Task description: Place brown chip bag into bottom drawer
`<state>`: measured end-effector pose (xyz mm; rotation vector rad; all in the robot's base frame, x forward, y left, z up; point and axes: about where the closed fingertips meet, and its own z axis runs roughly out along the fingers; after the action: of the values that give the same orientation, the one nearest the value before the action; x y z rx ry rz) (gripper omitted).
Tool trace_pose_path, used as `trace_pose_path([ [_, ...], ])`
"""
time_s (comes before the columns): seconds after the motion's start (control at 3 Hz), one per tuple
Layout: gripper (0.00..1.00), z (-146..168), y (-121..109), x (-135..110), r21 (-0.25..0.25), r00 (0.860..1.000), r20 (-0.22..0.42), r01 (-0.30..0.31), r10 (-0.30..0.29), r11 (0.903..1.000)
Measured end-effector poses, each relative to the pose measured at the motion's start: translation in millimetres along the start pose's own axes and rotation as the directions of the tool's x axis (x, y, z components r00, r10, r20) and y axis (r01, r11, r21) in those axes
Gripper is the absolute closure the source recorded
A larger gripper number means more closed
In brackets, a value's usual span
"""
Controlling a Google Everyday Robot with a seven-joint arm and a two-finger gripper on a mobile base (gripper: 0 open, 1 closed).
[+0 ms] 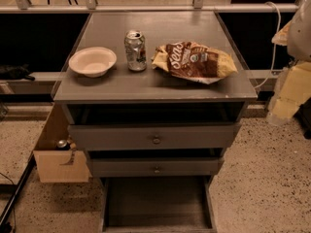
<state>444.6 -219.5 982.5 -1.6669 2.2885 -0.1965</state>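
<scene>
The brown chip bag is the next thing I will go to with my gripper. I will then close it on its end (220,65) farthest from the silver soda can.
The brown chip bag (194,62) lies flat on the grey cabinet top (160,25), right of centre, crinkled, with pale yellow ends and white script lettering. The bottom drawer (158,203) is pulled out at floor level below the two upper drawers, and its flat dark floor is bare. My gripper (284,101) hangs at the right edge of the view, beside the cabinet's right side. It is above the height of the cabinet top and well apart from the bag, with nothing seen in it.
A silver soda can (135,51) stands just left of the bag, and a white bowl (92,61) sits further left. The two upper drawers (155,137) with round knobs are slightly out. A cardboard box (60,164) stands on the floor at the left.
</scene>
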Motion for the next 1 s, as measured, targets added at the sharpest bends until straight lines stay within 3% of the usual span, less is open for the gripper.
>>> trace_pose_path([
  [0.33, 0.00, 8, -32, -30, -0.041, 0.987, 0.162, 0.009, -0.002, 0.9991],
  [0.67, 0.00, 10, -62, -60, -0.046, 0.961, 0.278, 0.018, -0.004, 0.9988],
  [1.0, 0.00, 27, -98, -86, -0.041, 0.942, 0.333, -0.016, 0.029, 0.9990],
])
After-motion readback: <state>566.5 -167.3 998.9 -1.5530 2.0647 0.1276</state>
